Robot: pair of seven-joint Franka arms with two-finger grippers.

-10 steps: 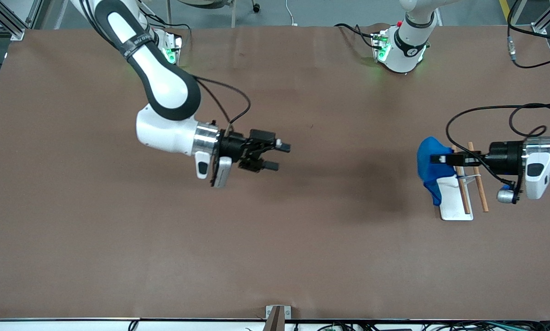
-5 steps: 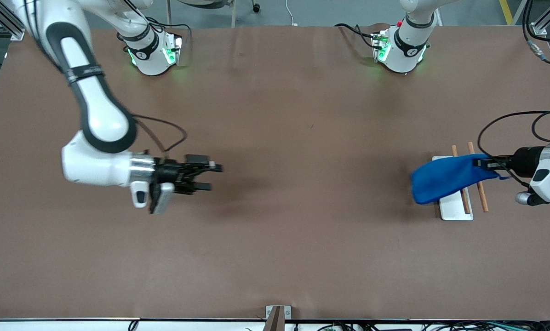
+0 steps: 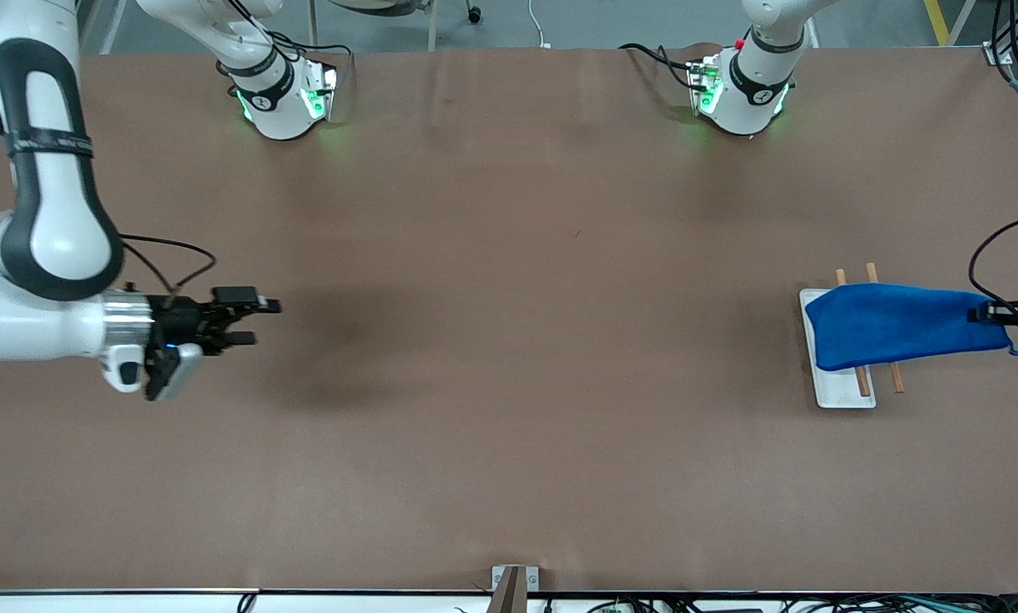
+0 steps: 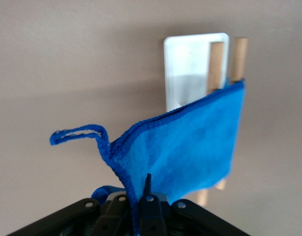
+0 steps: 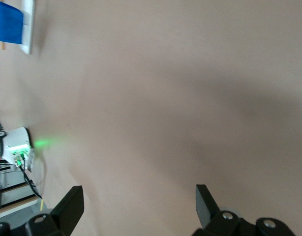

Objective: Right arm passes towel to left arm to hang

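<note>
My left gripper needs to let go of the blue towel so that it hangs over the wooden rods (image 3: pixel 856 329) (image 4: pixel 215 135) above the white base plate.
The bright blue towel (image 3: pixel 900 323) is stretched out flat over two wooden rods (image 3: pixel 897 377) and a white base plate (image 3: pixel 841 390) at the left arm's end of the table. My left gripper (image 3: pixel 990 313) is shut on the towel's end, at the view's edge. In the left wrist view the towel (image 4: pixel 190 147) runs from my shut jaws out over the rods (image 4: pixel 216 61), and its thin blue loop (image 4: pixel 77 133) dangles beside them. My right gripper (image 3: pixel 258 322) is open and empty over the table at the right arm's end; its fingers (image 5: pixel 67 209) stand wide apart.
The white plate with the wooden rods also shows in the left wrist view (image 4: pixel 188 64). The right arm's base (image 3: pixel 283 98) and the left arm's base (image 3: pixel 743 89) stand along the table's top edge. A small metal bracket (image 3: pixel 513 579) sits at the near table edge.
My right arm has swung back from the table's middle toward its own end, gripper open. My left gripper has pulled the towel outward over the rods, from bunched to stretched out.
</note>
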